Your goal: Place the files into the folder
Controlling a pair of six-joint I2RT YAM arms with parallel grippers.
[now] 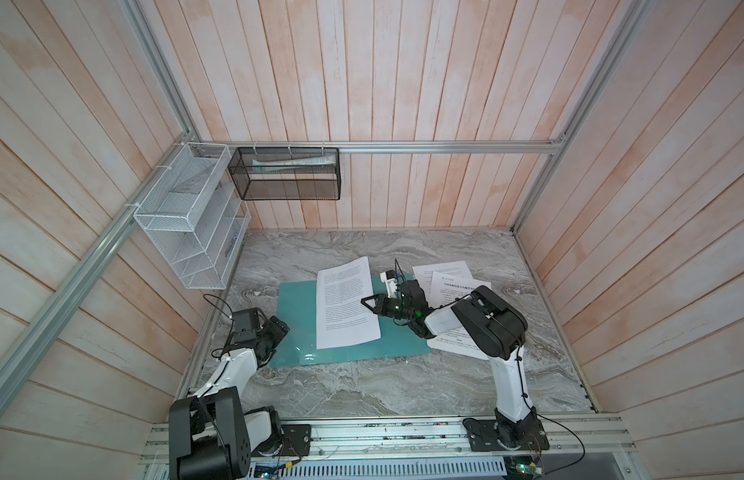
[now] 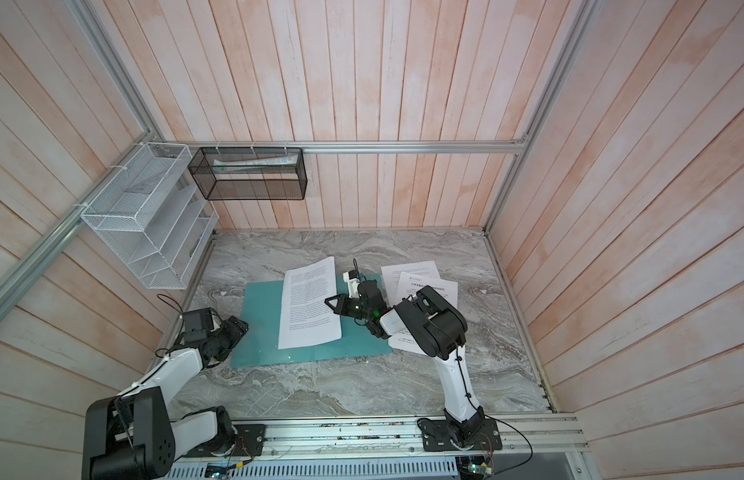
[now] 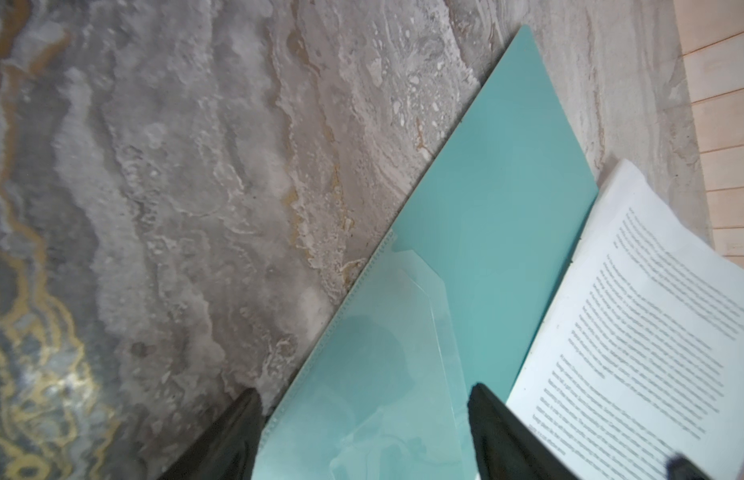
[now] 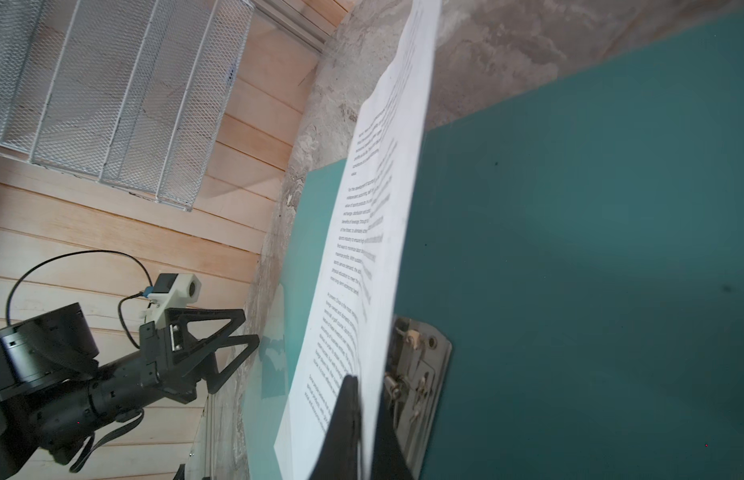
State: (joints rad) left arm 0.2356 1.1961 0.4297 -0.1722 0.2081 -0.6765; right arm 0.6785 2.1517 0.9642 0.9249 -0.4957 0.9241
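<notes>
Next, I let go of the printed sheet with my right gripper on the teal folder point(image 1: 322, 317) point(image 4: 309, 348), between the metal clip and my left gripper.
The teal folder point(image 1: 295, 303) point(image 2: 258, 307) lies open and flat on the marble table. One printed sheet point(image 1: 345, 303) point(image 2: 310, 303) of the files rests across it. My right gripper point(image 1: 364, 300) point(image 2: 326, 300) point(image 4: 358, 380) is shut on that sheet's right edge point(image 4: 387, 187), beside the folder's metal clip point(image 4: 420, 365). Two more sheets point(image 1: 443, 270) point(image 2: 412, 270), one with a bold heading, lie to the right, partly under my right arm. My left gripper point(image 1: 281, 327) point(image 2: 239, 326) point(image 3: 364, 390) stands open over the folder's left edge point(image 3: 499, 187), above a clear pocket point(image 3: 383, 332), holding nothing.
A white wire-mesh rack point(image 1: 187, 232) hangs on the left wall. A black mesh basket point(image 1: 287, 174) holding a pale roll hangs on the back wall. Wooden walls close in the table on three sides. Bare marble point(image 1: 362, 386) runs along the front.
</notes>
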